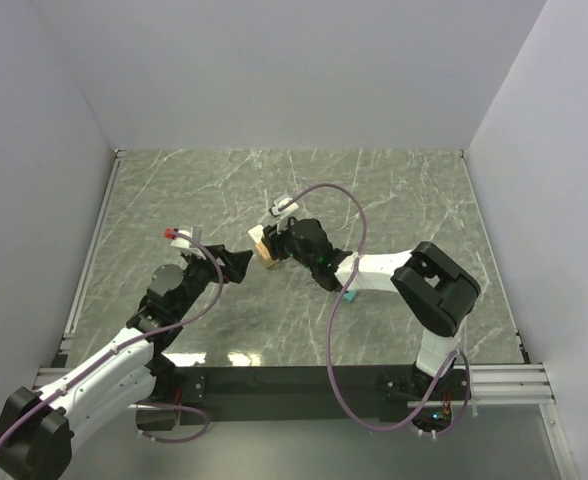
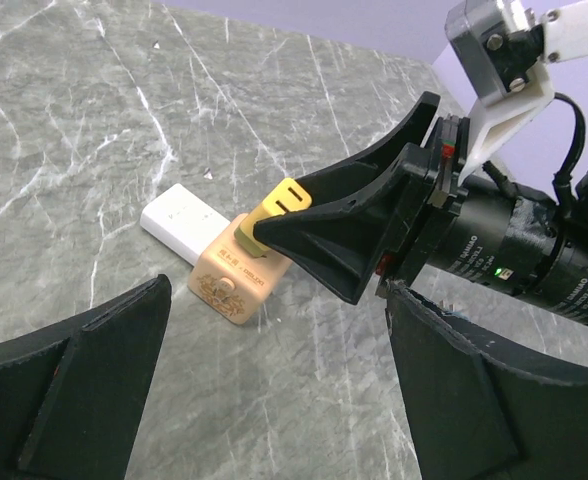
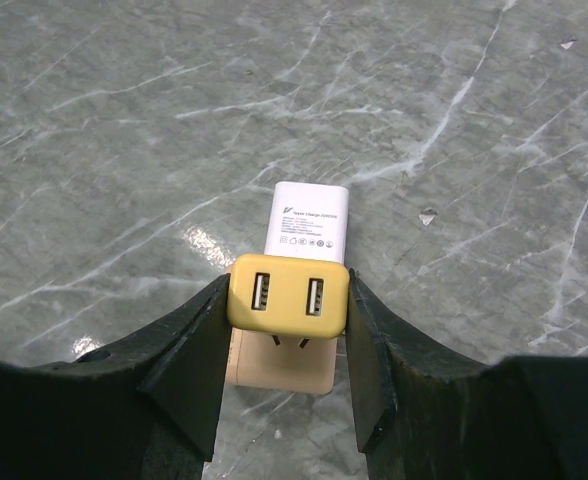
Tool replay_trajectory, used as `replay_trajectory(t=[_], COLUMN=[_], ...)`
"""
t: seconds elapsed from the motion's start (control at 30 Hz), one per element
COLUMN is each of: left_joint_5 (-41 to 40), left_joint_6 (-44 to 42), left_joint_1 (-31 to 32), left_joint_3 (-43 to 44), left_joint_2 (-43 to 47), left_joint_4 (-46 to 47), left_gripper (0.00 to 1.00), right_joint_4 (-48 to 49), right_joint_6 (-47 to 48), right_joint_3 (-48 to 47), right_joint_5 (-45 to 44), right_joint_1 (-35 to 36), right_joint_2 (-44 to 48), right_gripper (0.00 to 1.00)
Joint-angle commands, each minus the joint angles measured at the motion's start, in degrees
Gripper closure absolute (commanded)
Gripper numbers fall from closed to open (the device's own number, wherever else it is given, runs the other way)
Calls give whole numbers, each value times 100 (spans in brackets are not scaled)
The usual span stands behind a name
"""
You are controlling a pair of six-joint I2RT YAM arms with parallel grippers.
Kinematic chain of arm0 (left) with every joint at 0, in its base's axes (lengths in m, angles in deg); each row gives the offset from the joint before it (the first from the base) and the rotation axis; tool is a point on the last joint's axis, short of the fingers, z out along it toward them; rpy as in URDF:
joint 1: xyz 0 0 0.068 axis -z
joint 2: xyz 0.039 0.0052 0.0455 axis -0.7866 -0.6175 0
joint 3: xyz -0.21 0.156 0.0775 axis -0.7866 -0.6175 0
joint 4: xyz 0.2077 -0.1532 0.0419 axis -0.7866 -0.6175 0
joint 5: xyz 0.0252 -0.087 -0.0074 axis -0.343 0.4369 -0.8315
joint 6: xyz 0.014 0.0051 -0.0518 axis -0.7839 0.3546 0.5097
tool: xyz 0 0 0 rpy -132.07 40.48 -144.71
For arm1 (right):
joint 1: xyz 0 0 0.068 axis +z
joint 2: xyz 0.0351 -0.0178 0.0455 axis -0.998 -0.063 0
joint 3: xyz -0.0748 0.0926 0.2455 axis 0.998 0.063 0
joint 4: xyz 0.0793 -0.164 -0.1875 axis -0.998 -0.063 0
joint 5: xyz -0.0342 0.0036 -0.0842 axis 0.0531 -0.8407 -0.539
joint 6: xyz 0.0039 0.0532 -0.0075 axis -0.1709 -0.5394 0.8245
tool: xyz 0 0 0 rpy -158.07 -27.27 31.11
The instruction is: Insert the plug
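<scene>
I need to use my right gripper to set the yellow plug free on the beige block (image 1: pixel 248 243), just past the open fingers of my left gripper.
My right gripper (image 3: pixel 287 308) is shut on a yellow two-port USB plug (image 3: pixel 287 292). It holds the plug right over a beige socket block (image 3: pixel 279 362), its prongs at the block's slots. A white charger (image 3: pixel 309 220) sticks out of the block's far side. In the left wrist view the plug (image 2: pixel 278 203) sits at the top of the block (image 2: pixel 236 279), with the white charger (image 2: pixel 179 221) beside it. My left gripper (image 2: pixel 274 400) is open and empty, just short of the block. From above, the block (image 1: pixel 267 251) lies between both grippers.
The marble table (image 1: pixel 394 190) is walled at the left, back and right. A small teal object (image 1: pixel 350 295) lies under the right arm. Purple cables loop over both arms.
</scene>
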Motion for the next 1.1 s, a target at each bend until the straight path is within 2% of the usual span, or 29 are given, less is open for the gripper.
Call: replay_trajectory(t=[0.0,0.47,1.07], left_joint_5=[-33,-15,29], left_joint_6=[11,38,47], left_joint_1=[-25,-25,-25], left_joint_3=[-29,-108,-160], left_joint_2=[123,264,369], left_joint_4=[96,114,123], left_gripper=[5,6,6], right_joint_4=[-1160,-1292,-2100], right_joint_6=[-116,-292,-178], right_joint_3=[279,270,-345], right_joint_5=[-3,23,-109], right_joint_1=[140,211,457], right_joint_2=[-380,-750,-1470], right_gripper=[100,100,100])
